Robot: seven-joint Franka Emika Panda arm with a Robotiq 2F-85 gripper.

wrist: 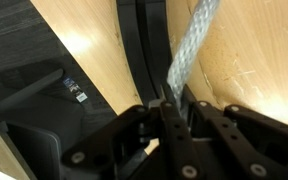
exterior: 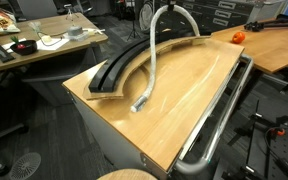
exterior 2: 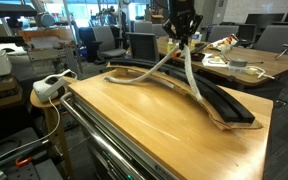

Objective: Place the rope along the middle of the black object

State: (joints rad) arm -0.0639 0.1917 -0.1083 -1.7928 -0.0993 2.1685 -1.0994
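Observation:
Next, my gripper releases the light-grey rope on the far end of the black object (exterior: 187,30), while the rope's loose tail trails across the wood. The rope is now held above the black object.
The light-grey rope (exterior: 152,62) hangs from high above the wooden table, and its lower end rests on the wood beside the black object (exterior: 122,66), a curved arc track at the table's far edge. In an exterior view my gripper (exterior 2: 183,36) is shut on the rope (exterior 2: 191,68) and holds it above the black object (exterior 2: 222,102); rope strands trail down to either side. In the wrist view the gripper (wrist: 174,100) pinches the rope (wrist: 192,42) just beside the black object (wrist: 142,50).
A chrome metal rail (exterior: 220,118) runs along the table's side. An orange object (exterior: 237,37) sits on the neighbouring desk. A white VR headset (exterior 2: 50,87) lies on a stool by the table. Cluttered desks and chairs stand around.

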